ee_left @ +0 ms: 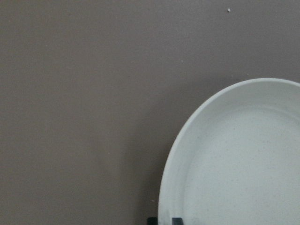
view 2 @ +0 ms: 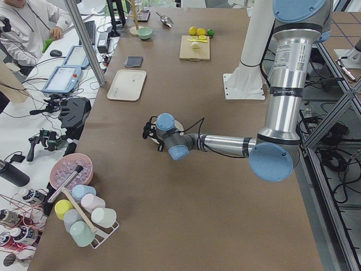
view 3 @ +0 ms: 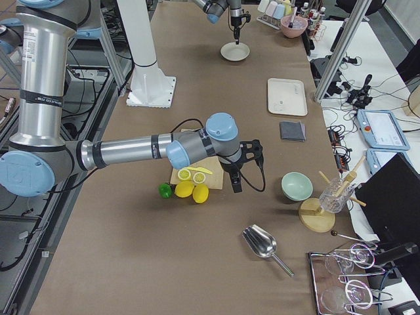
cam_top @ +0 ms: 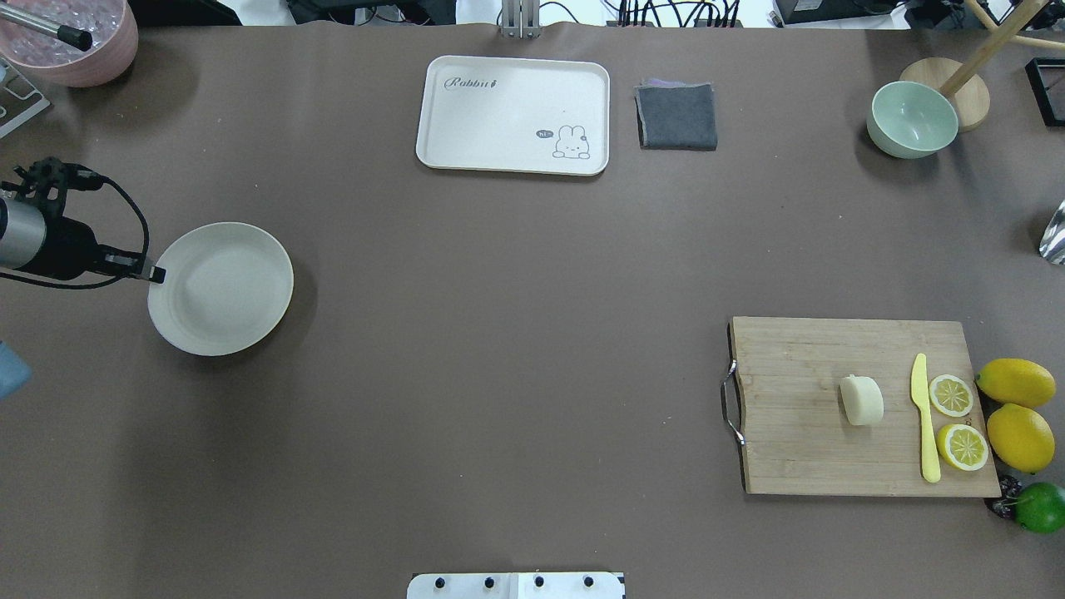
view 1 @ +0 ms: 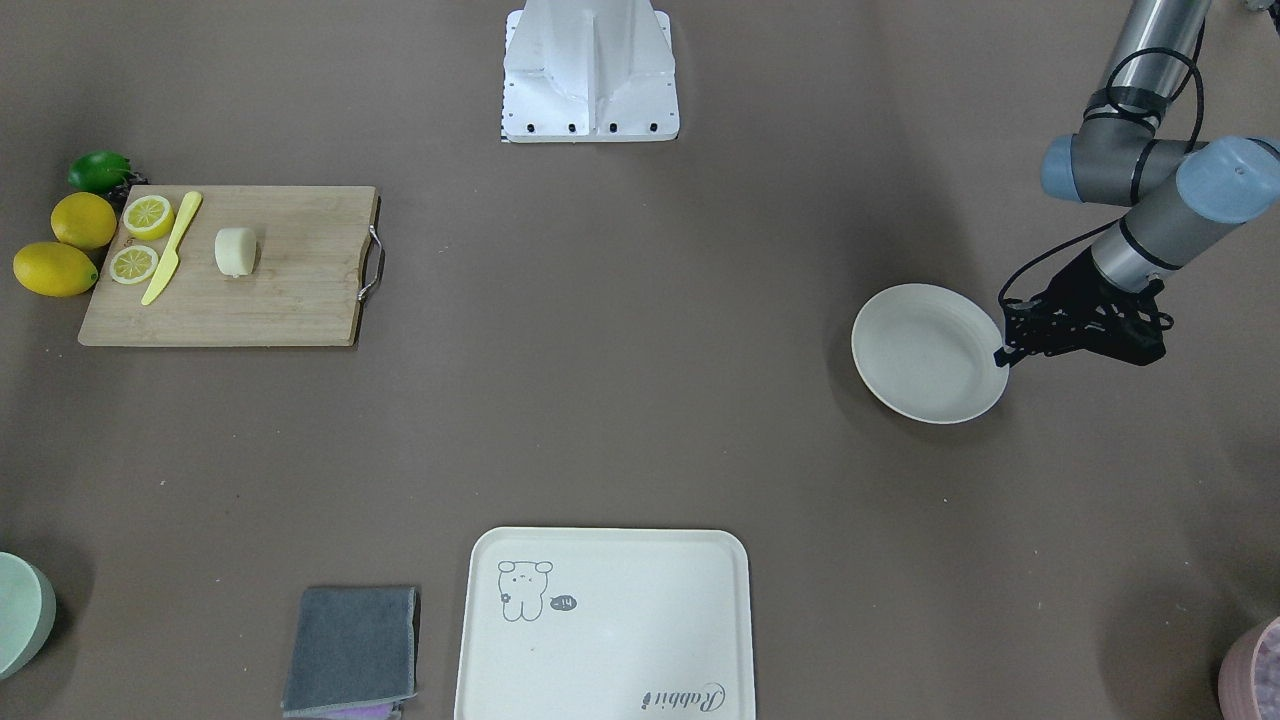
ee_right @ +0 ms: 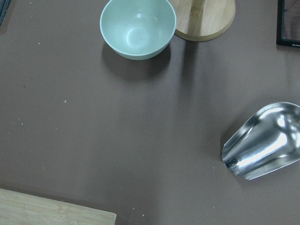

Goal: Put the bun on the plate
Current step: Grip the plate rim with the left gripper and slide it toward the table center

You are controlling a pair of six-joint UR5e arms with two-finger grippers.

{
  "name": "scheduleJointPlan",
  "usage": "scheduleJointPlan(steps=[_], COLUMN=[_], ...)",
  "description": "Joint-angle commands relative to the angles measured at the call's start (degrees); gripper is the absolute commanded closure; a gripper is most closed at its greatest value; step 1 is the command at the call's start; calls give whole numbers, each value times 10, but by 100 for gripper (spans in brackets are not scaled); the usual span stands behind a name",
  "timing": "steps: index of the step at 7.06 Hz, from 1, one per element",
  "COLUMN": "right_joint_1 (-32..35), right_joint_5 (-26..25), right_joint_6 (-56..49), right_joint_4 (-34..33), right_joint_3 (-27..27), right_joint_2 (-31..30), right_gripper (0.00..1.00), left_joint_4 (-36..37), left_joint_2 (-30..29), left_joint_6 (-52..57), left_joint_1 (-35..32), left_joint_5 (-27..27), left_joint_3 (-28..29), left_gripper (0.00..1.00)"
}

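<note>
Next, I let go of the plate on the table (view 1: pixel 614 305) with my left gripper, between the white mount and the rabbit tray.
The bun (cam_top: pixel 862 400), a small pale lump, lies on the wooden cutting board (cam_top: pixel 799 416) at the robot's right; the front view shows the bun (view 1: pixel 236 251) beside a yellow knife. The round off-white plate (cam_top: pixel 220 288) sits empty at the robot's left. My left gripper (cam_top: pixel 154 273) is shut on the plate's outer rim; the left wrist view shows the plate (ee_left: pixel 243 164) with the rim between the fingertips. My right gripper (view 3: pixel 235 187) shows only in the right side view, hanging between board and green bowl, and I cannot tell its state.
Lemon halves (cam_top: pixel 950 395), a yellow knife (cam_top: pixel 923 424), whole lemons (cam_top: pixel 1015 383) and a lime (cam_top: pixel 1040 507) sit by the board. Far side: rabbit tray (cam_top: pixel 513 114), grey cloth (cam_top: pixel 676 116), green bowl (cam_top: pixel 912 119), metal scoop (ee_right: pixel 262 143), pink bowl (cam_top: pixel 75 37). A person (view 2: pixel 28 28) sits beyond the table.
</note>
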Motion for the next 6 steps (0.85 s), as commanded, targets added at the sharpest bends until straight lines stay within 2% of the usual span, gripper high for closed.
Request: scheduleJointPlan(steps=[1,2,3,4,5,6], right_joint_1=[0,0,0,0,0,0], right_joint_5=[0,0,0,1,1,2], right_joint_6=[1,1,2,3,3,3], right_joint_4=[0,0,0,0,0,0], right_joint_3=[0,0,0,1,0,1], right_joint_2=[0,0,0,1,0,1], right_gripper=[0,0,0,0,0,0], left_joint_4=[1,2,5,13,72,171], left_joint_2=[-15,-49,-74,-93,-135,-186], left_joint_6=[-148,-233,-250,-258,-259,-259], left_joint_1=[-2,6,34,108,154,191], left_joint_5=[1,9,34,125,168,194], left_joint_3=[-64,-80,-83,-82,-88,-111], left_gripper=[100,100,100,100,100,100])
